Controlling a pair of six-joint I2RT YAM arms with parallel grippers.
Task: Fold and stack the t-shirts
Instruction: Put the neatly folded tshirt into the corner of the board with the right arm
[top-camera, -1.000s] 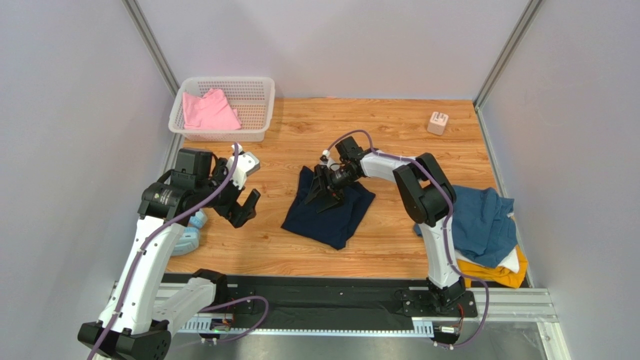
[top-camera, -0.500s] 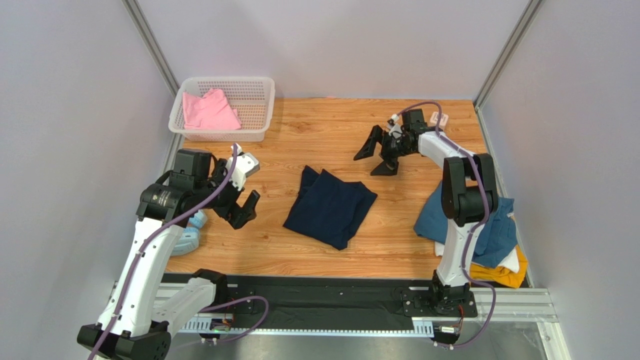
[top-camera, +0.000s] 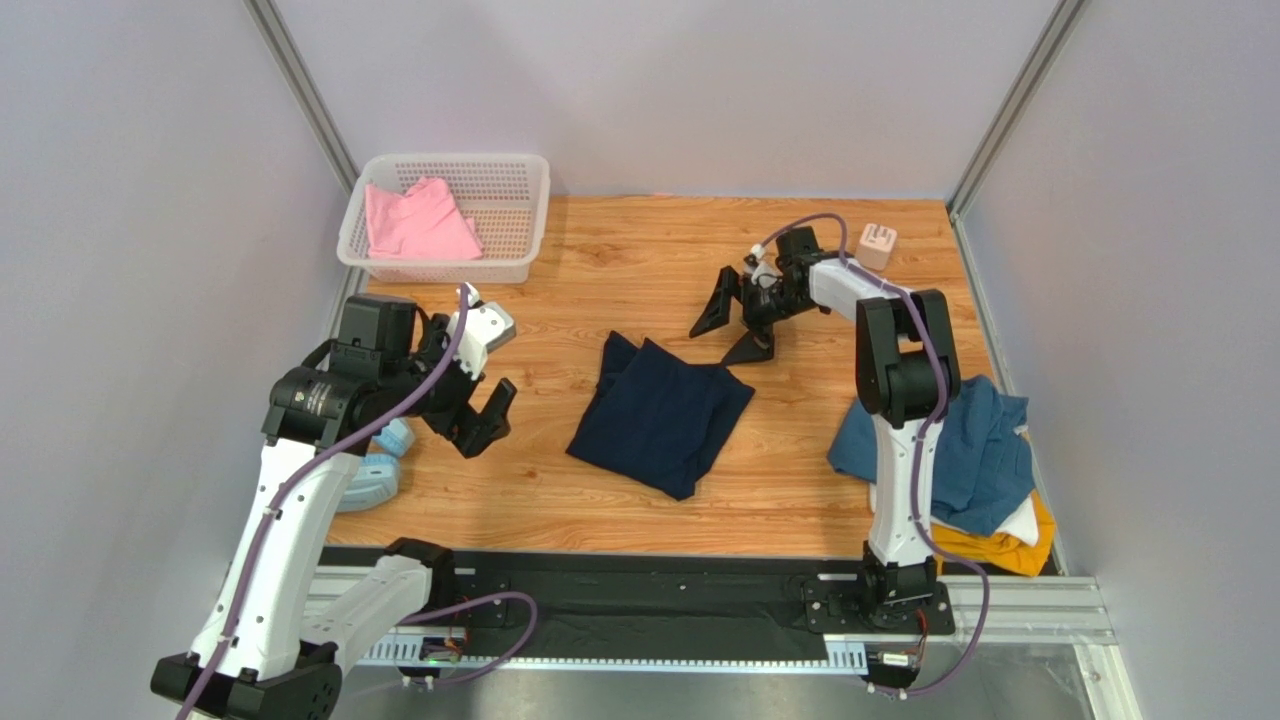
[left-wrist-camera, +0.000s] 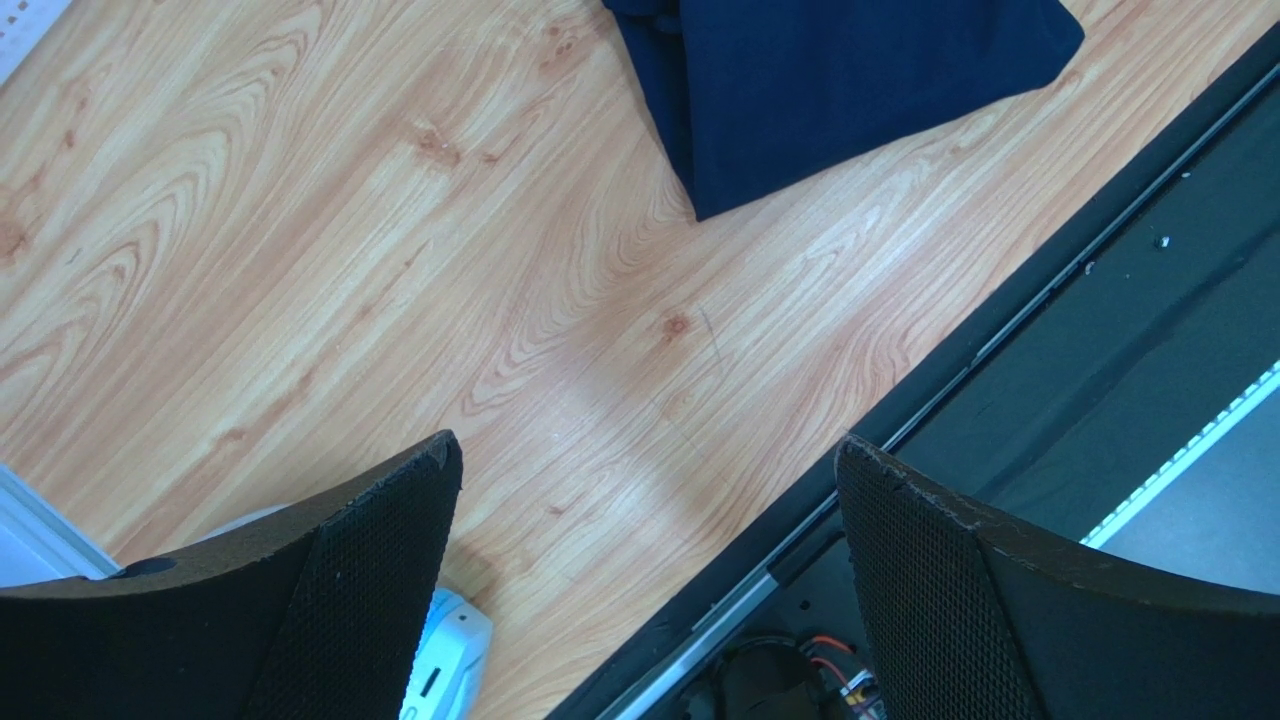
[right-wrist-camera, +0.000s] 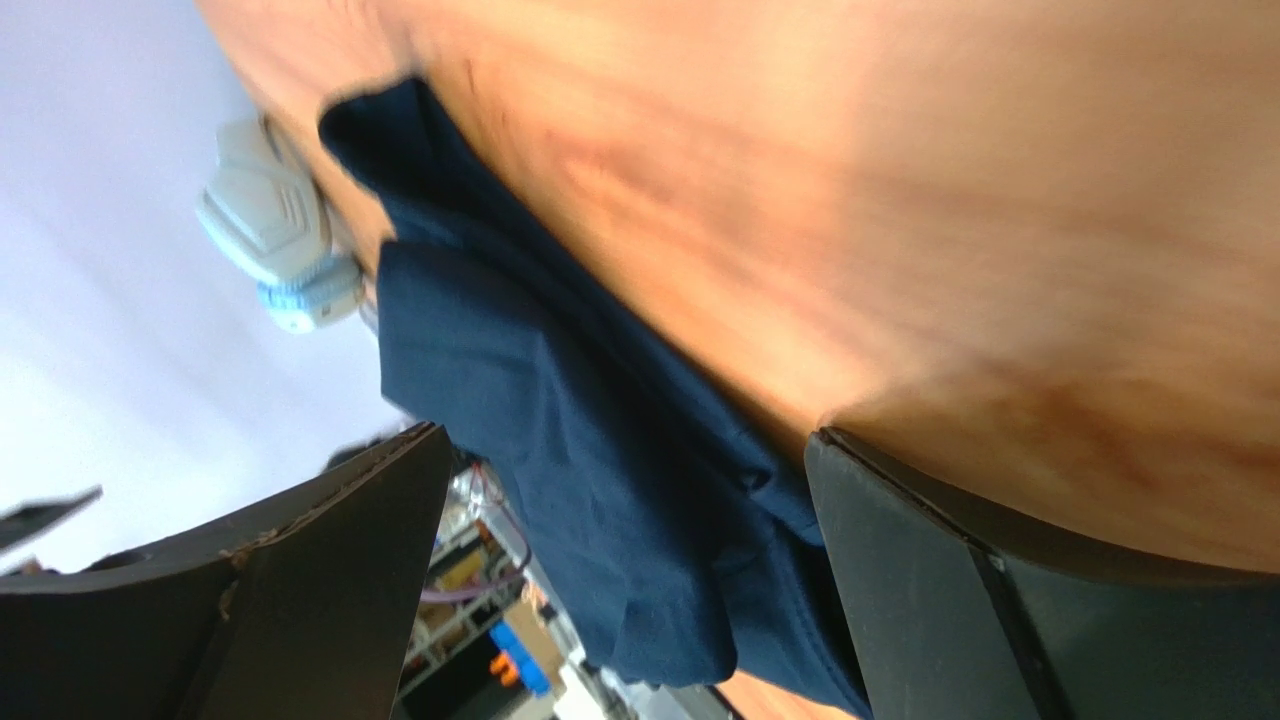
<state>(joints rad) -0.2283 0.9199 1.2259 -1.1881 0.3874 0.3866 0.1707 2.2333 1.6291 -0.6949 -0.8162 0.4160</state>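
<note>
Next, my right gripper goes to the middle of the dark navy t-shirt's far edge (top-camera: 703, 371) (right-wrist-camera: 751, 473) and closes there, to lift the folded shirt.
The dark navy t-shirt (top-camera: 661, 416) lies folded on the middle of the wooden table; it also shows in the left wrist view (left-wrist-camera: 842, 75) and the right wrist view (right-wrist-camera: 496, 345). My right gripper (top-camera: 726, 333) is open and empty, just past the shirt's far right corner, apart from it (right-wrist-camera: 628, 438). My left gripper (top-camera: 492, 417) is open and empty above bare wood left of the shirt (left-wrist-camera: 646, 480). The pink t-shirt (top-camera: 418, 222) lies in the basket. The teal t-shirt (top-camera: 962, 443) lies crumpled on the white (top-camera: 1026, 519) and mustard yellow (top-camera: 999, 551) ones at the right edge.
A white mesh basket (top-camera: 511, 188) stands at the back left. A small white cube (top-camera: 876, 245) sits at the back right. A light blue and white device (top-camera: 376, 465) lies at the left edge, under my left arm (left-wrist-camera: 443, 660). A black rail (top-camera: 631, 578) runs along the near edge.
My right gripper left the navy shirt, swung open to the back right, then came back a little to the left. The shirt stays folded. My left arm barely moved.
</note>
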